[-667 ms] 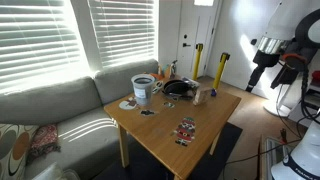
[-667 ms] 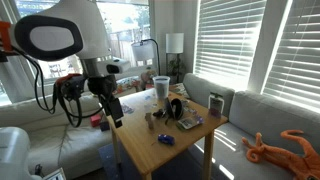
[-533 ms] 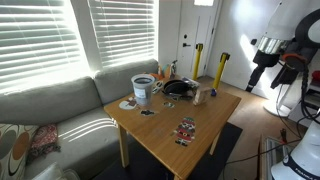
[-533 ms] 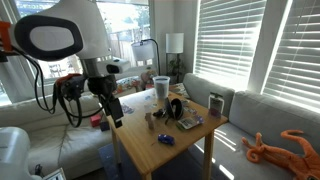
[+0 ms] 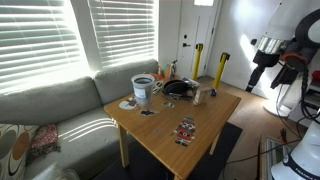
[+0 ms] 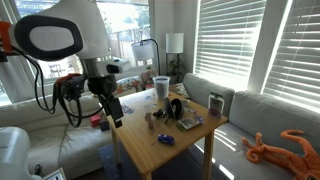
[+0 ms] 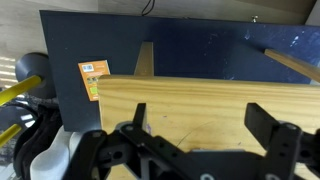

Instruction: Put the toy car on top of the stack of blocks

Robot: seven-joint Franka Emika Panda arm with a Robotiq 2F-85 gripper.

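Note:
My gripper should move next to the blue toy car beside the stack of blocks and close on the toy car's body [image 5: 213, 92].
My gripper [image 6: 116, 117] hangs open and empty beside the wooden table [image 6: 170, 158], off its edge; it also shows in an exterior view [image 5: 256, 80]. In the wrist view the two black fingers [image 7: 205, 125] are spread apart over the table's edge, with nothing between them. The stack of blocks [image 5: 197, 97], a short pale tan column, stands on the table next to a dark round pan [image 5: 177, 88]; it also shows in an exterior view [image 6: 152, 118]. A small blue thing that looks like the toy car [image 6: 166, 140] lies on the table, apart from the stack.
A white bucket [image 5: 143, 90] stands at the table's sofa side. A flat patterned item [image 5: 185, 130] lies near the front of the table. A sofa [image 5: 50, 105] runs along one side. A dark rug [image 7: 200, 50] lies under the table.

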